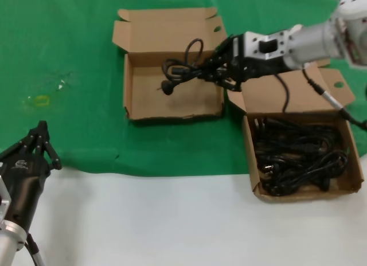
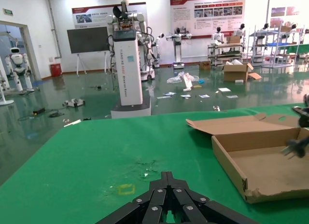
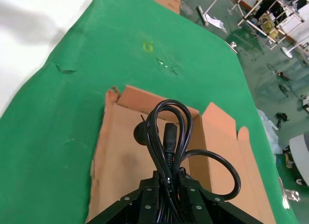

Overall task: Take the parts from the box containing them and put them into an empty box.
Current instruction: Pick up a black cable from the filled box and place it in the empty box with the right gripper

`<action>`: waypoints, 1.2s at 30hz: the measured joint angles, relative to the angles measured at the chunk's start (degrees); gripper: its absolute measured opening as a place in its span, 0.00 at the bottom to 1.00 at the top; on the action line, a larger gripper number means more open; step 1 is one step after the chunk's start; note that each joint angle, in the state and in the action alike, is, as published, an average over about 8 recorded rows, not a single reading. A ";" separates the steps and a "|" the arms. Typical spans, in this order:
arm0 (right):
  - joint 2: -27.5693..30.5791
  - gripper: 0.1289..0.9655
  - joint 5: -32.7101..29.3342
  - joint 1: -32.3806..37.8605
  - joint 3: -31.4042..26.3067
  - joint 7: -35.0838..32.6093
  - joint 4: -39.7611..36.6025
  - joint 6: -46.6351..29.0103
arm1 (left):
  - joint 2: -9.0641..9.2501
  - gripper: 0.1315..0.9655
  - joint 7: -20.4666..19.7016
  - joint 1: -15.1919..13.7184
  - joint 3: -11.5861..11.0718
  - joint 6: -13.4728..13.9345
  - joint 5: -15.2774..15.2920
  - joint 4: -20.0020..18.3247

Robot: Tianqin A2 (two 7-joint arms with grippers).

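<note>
The black power cord will go down on the middle of the empty box's cardboard bottom point(image 1: 175, 92) point(image 3: 146, 171) from my right gripper.
A coiled black power cord point(image 1: 182, 70) hangs over the empty box point(image 1: 143, 108), gripped by my right gripper point(image 1: 211, 68), which reaches in from the right above that box's right wall. In the right wrist view the cord's loops and plug point(image 3: 168, 137) stick out past the closed jaws of the right gripper point(image 3: 170, 178), with the cardboard floor below. The box containing the parts point(image 1: 358, 163) sits at the right, holding a tangle of black cords point(image 1: 298, 157). My left gripper point(image 1: 41, 134) rests shut at the lower left, far from both boxes; its closed tips point(image 2: 167, 175) point over the green cloth.
A green cloth point(image 1: 69, 42) covers the far part of the table; a white surface point(image 1: 172, 220) lies nearer me. Both boxes have open hinged lids point(image 1: 166, 28) at their far sides. A small yellow mark point(image 1: 41, 100) sits on the cloth at the left.
</note>
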 joint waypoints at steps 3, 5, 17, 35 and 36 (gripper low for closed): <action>-1.38 0.10 0.43 -0.97 0.64 -1.46 -0.21 2.48 | 0.00 0.01 0.00 0.00 0.00 0.00 0.00 0.00; -2.19 0.10 0.80 -1.60 1.14 -2.48 -0.30 4.11 | 0.00 0.01 0.00 0.00 0.00 0.00 0.00 0.00; -5.64 0.10 3.01 -4.55 4.01 -6.39 -0.64 12.71 | 0.00 0.01 0.00 0.00 0.00 0.00 0.00 0.00; -7.48 0.10 9.49 -8.19 0.53 -8.00 0.57 18.32 | 0.00 0.01 0.00 0.00 0.00 0.00 0.00 0.00; -7.48 0.10 10.28 -8.33 -0.15 -8.10 0.68 18.41 | 0.00 0.01 0.00 0.00 0.00 0.00 0.00 0.00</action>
